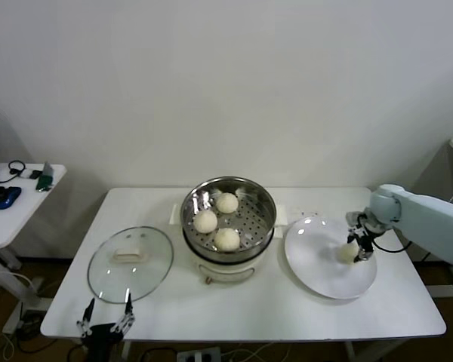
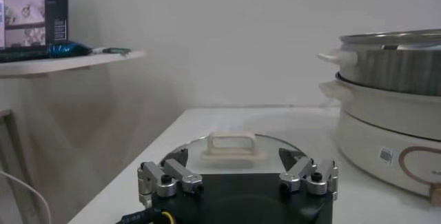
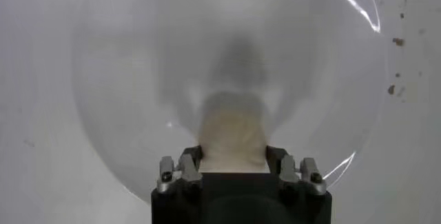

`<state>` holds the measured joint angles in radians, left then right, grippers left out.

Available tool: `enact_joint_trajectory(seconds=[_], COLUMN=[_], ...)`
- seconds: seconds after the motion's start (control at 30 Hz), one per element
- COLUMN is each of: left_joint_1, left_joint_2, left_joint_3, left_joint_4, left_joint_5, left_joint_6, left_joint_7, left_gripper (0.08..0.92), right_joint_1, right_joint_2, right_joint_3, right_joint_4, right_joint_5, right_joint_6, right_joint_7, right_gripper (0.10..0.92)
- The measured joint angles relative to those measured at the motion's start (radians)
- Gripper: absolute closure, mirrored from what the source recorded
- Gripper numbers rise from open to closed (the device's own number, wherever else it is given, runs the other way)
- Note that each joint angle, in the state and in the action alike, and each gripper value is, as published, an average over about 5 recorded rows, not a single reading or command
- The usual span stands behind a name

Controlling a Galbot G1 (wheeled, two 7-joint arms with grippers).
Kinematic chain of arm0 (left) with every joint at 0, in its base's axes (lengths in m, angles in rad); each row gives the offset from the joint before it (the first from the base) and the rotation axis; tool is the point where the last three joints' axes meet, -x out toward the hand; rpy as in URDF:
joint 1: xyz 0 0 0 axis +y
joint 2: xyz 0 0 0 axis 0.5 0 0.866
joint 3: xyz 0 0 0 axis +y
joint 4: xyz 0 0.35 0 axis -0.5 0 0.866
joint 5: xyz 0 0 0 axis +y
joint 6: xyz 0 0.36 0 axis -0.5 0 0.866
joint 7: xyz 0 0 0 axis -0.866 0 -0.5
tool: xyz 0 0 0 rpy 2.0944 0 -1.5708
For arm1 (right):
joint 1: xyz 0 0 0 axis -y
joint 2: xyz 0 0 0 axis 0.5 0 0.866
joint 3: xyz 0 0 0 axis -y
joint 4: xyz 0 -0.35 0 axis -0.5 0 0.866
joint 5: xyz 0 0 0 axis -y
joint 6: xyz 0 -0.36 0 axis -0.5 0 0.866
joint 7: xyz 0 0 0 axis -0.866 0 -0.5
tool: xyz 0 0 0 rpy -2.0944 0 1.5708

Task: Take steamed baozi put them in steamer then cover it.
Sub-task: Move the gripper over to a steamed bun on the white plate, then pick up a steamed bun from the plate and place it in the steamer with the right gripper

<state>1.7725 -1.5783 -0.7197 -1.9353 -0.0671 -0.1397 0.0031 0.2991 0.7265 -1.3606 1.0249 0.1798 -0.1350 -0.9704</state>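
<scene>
The robot's right gripper needs to set the fourth baozi down on the bare part of the steamer's tray (image 1: pixel 250 222) closest to the white plate. The fourth baozi is still on that plate.
The steel steamer (image 1: pixel 266 197) stands at the table's middle on its white base, with three baozi (image 1: pixel 226 202) on its perforated tray. The fourth baozi (image 1: pixel 349 252) is on the white plate (image 1: pixel 317 265) at the right. My right gripper (image 1: pixel 356 249) is down on the plate, shut on that baozi; it also shows between the fingers in the right wrist view (image 3: pixel 233 136). The glass cover (image 1: pixel 130 262) with its cream handle lies flat on the table at the left. My left gripper (image 1: pixel 106 320) is open and empty at the table's front edge, just before the cover (image 2: pixel 234 151).
A side table (image 1: pixel 7 211) with headphones and small items stands to the far left. The steamer's base (image 2: pixel 393 143) shows to one side in the left wrist view. A laptop screen (image 2: pixel 34 8) sits on the side table.
</scene>
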Motion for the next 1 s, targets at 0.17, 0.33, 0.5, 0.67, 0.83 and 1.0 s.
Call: enact_joint_trajectory(seconds=[0.17,0.33,0.5,0.67,0.83,1.0], left_joint_1=[0.002,0.0,-0.005,-0.008,-0.007,-0.004], left_joint_2=[0.001,0.003,0.006,0.003,0.001,0.0], left_joint_3=[0.002,0.003,0.008,0.011,0.011,0.004], left_joint_4=[-0.006,-0.012,-0.009,-0.008,-0.014,-0.018], left_joint_5=[0.002,0.001,0.001,0.0,-0.002,-0.009], left_joint_6=[0.0,0.002,0.002,0.003,0.007,0.01], left_joint_7=[0.0,0.003,0.006,0.006,0.006,0.005], left_gripper=[0.177,0.177,0.177,0.177,0.177,0.177], right_joint_1=[0.136,0.35,0.552,0.66,0.672,0.626], right_joint_2=[0.006,0.043,0.107,0.181,0.252,0.313], right_joint_3=[-0.076,-0.185,-0.26,-0.273,-0.253,-0.248], right_joint_4=[0.047,0.11,0.186,0.278,0.338,0.352], right_joint_5=[0.07,0.188,0.324,0.444,0.506,0.503], right_joint_6=[0.008,0.006,-0.016,-0.063,-0.111,-0.135], right_joint_7=[-0.022,-0.051,-0.06,-0.038,0.006,0.044], right_gripper=[0.406,0.406,0.405,0.404,0.403,0.399])
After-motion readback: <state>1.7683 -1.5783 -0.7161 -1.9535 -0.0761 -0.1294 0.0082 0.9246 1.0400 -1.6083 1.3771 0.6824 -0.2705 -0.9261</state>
